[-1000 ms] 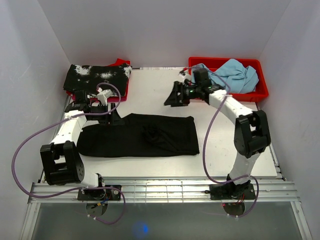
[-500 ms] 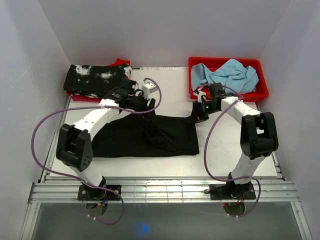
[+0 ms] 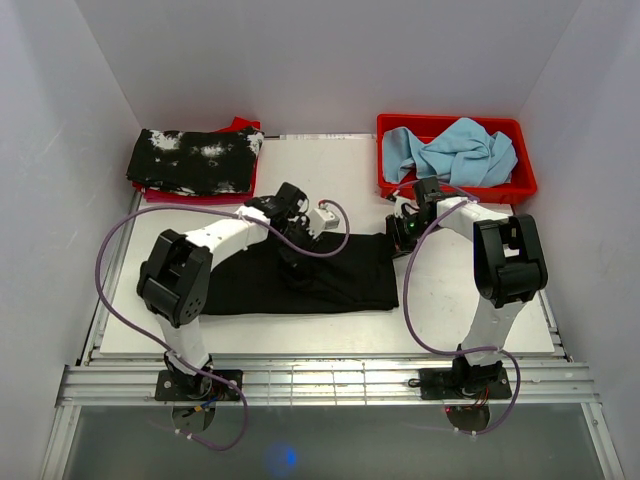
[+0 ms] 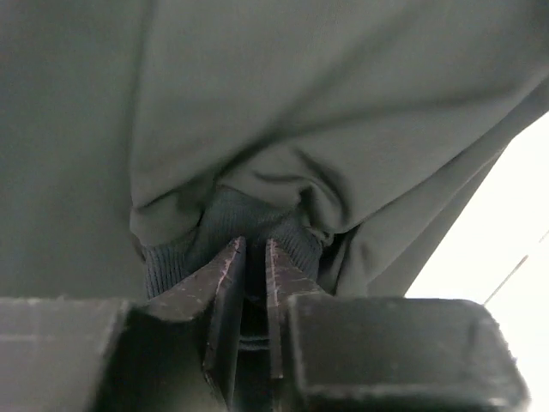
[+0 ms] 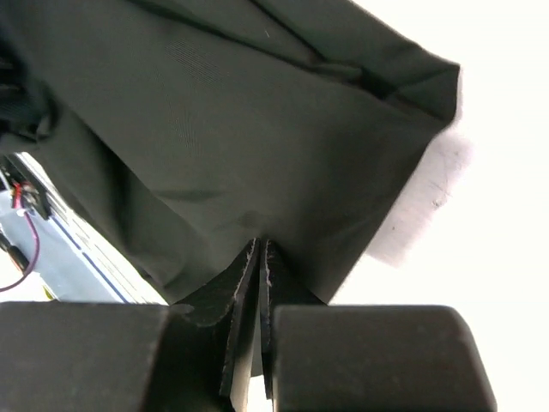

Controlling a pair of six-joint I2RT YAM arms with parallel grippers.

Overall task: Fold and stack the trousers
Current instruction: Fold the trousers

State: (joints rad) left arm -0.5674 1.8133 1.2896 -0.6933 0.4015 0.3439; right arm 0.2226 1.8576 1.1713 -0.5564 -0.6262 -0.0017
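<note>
I see the trousers' ribbed cuff bunched up at my left gripper's fingers, so next I open them and take the cuff's edge [image 4: 163, 268] to straighten it before I fold.
The black trousers [image 3: 340, 275] lie flat across the middle of the white table [image 3: 330, 170]. My left gripper [image 3: 298, 248] reaches over their middle. In the left wrist view its jaws [image 4: 249, 257] stand almost together on a bunched, ribbed band of the trousers [image 4: 283, 103]. My right gripper [image 3: 398, 238] is at the far right corner of the cloth. The right wrist view shows it [image 5: 259, 245] shut on the edge of the trousers [image 5: 214, 112], with bare table to the right of that edge.
A red tray [image 3: 525, 188] holding a light blue cloth [image 3: 455, 150] stands at the back right. A black garment with white splotches [image 3: 195, 160] lies folded at the back left. Pale walls close in on three sides.
The left arm swung from the back left onto the middle of the trousers and closed there. The right gripper came down from the back onto the right corner and shut.
</note>
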